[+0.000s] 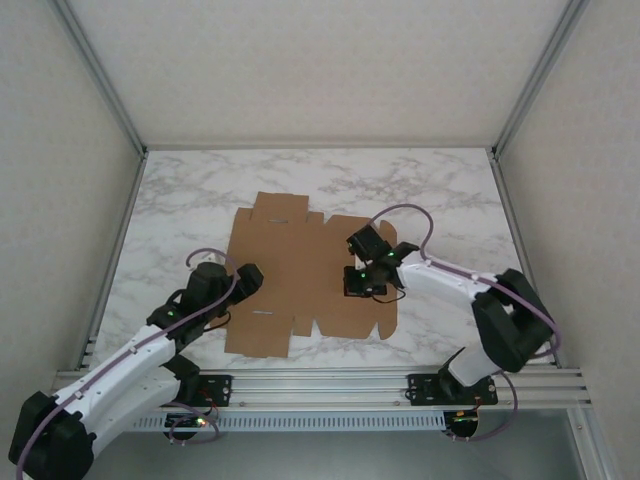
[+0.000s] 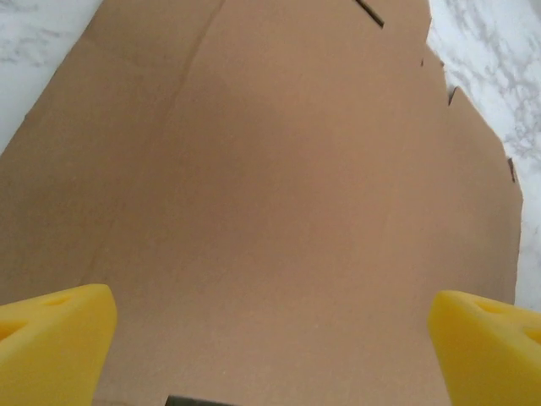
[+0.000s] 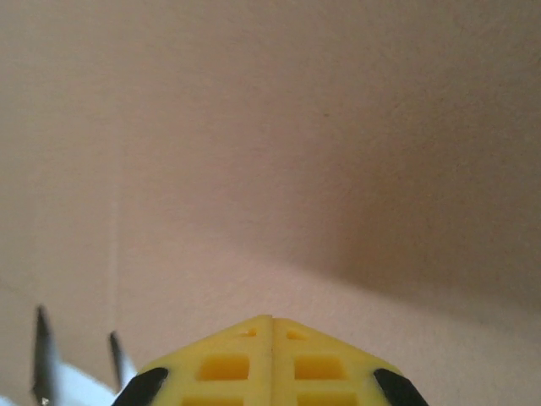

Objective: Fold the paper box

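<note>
My right gripper's closed fingers point at the flat middle of the sheet, far from any edge of the sheet. My right gripper needs to open and grab the near flap's edge (image 1: pixel 289 338).
The paper box (image 1: pixel 290 275) lies flat on the marble table as a brown die-cut cardboard sheet with flaps and slots. My left gripper (image 1: pixel 245 285) hovers over the sheet's left edge, open, its yellow fingertips (image 2: pixel 55 338) far apart above bare cardboard (image 2: pixel 270 186). My right gripper (image 1: pixel 362 283) points down at the right half of the sheet. Its yellow fingers (image 3: pixel 228 359) are pressed together with nothing between them, close over the cardboard (image 3: pixel 270 152).
The marble tabletop (image 1: pixel 440 190) is bounded by metal frame rails at the left, right and back. A rail with both arm bases (image 1: pixel 320 385) runs along the near edge. Purple cables loop over each arm.
</note>
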{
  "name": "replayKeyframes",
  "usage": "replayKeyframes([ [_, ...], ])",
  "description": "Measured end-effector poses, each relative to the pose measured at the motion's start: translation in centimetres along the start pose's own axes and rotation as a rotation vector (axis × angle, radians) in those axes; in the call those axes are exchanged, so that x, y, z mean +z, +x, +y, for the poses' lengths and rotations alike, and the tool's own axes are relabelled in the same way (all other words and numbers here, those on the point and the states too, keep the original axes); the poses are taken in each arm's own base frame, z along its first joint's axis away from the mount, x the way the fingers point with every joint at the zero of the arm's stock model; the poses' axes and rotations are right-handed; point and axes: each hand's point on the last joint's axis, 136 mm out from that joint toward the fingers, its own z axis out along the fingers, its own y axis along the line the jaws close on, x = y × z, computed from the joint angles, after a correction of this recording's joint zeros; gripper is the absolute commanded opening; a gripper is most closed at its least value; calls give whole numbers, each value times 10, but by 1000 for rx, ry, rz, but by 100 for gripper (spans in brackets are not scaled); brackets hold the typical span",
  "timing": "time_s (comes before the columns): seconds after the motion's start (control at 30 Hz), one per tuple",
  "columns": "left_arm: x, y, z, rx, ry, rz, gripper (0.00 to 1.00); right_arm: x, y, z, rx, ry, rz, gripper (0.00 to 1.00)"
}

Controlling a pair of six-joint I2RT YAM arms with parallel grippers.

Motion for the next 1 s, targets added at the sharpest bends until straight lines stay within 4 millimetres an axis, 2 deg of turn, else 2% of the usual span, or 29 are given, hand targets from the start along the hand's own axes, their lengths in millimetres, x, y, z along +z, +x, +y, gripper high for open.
replayKeyframes([
  [0.13,-6,-6,-6,-2,23,-24,97,26,1,-14,34,81,56,0],
  [0.37,-9,-19,0,0,-44,-77,100,29,-29,-24,55,177,6,0],
  [0.5,-4,-19,9,-15,-95,-81,100,27,-52,-38,99,205,-24,7],
  [0.53,-3,-20,12,-22,-108,-85,100,26,-59,-44,111,215,-34,11],
  [0.7,6,-22,22,-40,-170,-103,99,15,-83,-75,131,299,-85,46],
  [0.73,9,-22,23,-41,-175,-102,100,13,-86,-78,127,310,-90,54],
  [0.77,13,-21,23,-41,-176,-97,100,11,-88,-81,119,314,-95,67],
  [0.83,24,-17,22,-31,-174,-71,100,6,-89,-79,94,298,-105,80],
  [1.0,50,-7,22,8,-187,21,100,-20,-86,-54,54,169,-143,83],
])
